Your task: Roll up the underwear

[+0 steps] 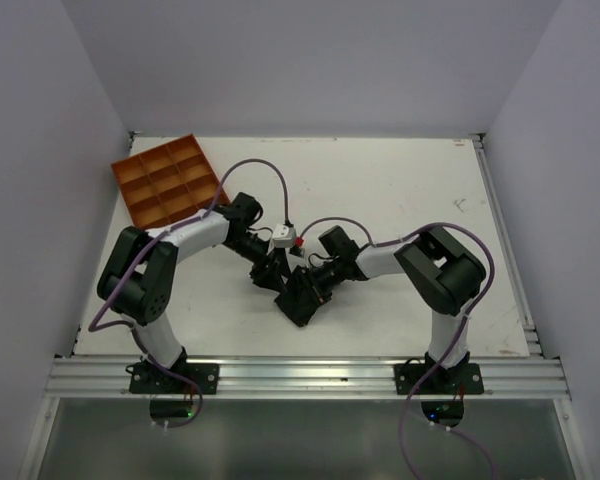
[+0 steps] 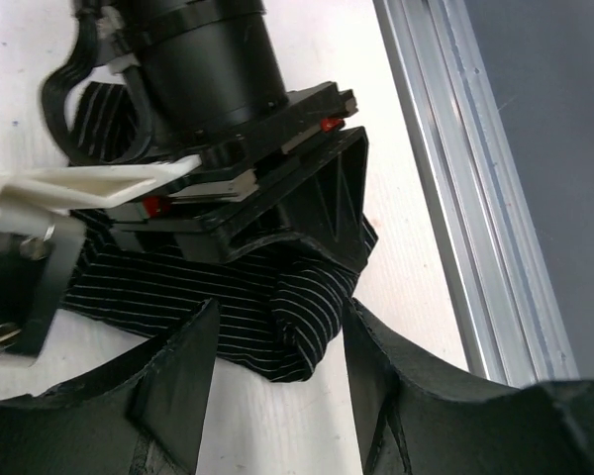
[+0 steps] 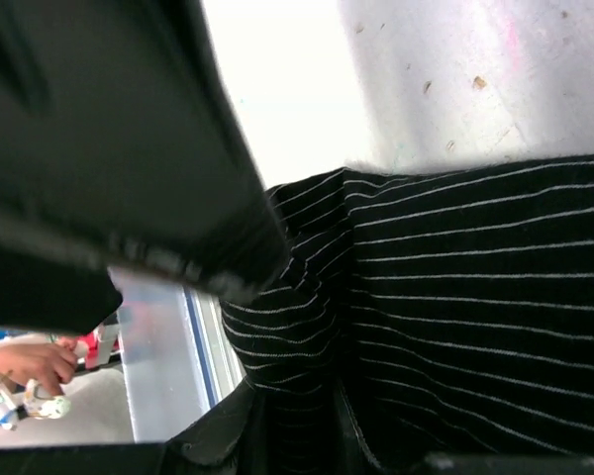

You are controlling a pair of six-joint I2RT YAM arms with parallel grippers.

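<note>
My right gripper needs to open and take the underwear's front end (image 1: 298, 317) before rolling, because it is pinching a crumpled fold beside my left gripper.
The underwear (image 1: 298, 298) is a bunched black garment with thin white stripes, lying on the white table between the two arms near the front edge. My right gripper (image 3: 302, 426) is shut on a gathered fold of the underwear (image 3: 455, 297). Seen from the left wrist, one of the right gripper's fingers (image 2: 322, 203) presses down on the cloth (image 2: 178, 287). My left gripper (image 2: 282, 317) stands open, and a rounded fold of the fabric pokes between its fingers without touching either one. From above, the left gripper (image 1: 270, 272) and the right gripper (image 1: 310, 285) meet over the garment.
An orange compartment tray (image 1: 170, 180) sits at the table's back left corner. The aluminium rail (image 2: 475, 198) of the front edge runs just beside the garment. Both arms crowd the middle, with purple cables looping above them.
</note>
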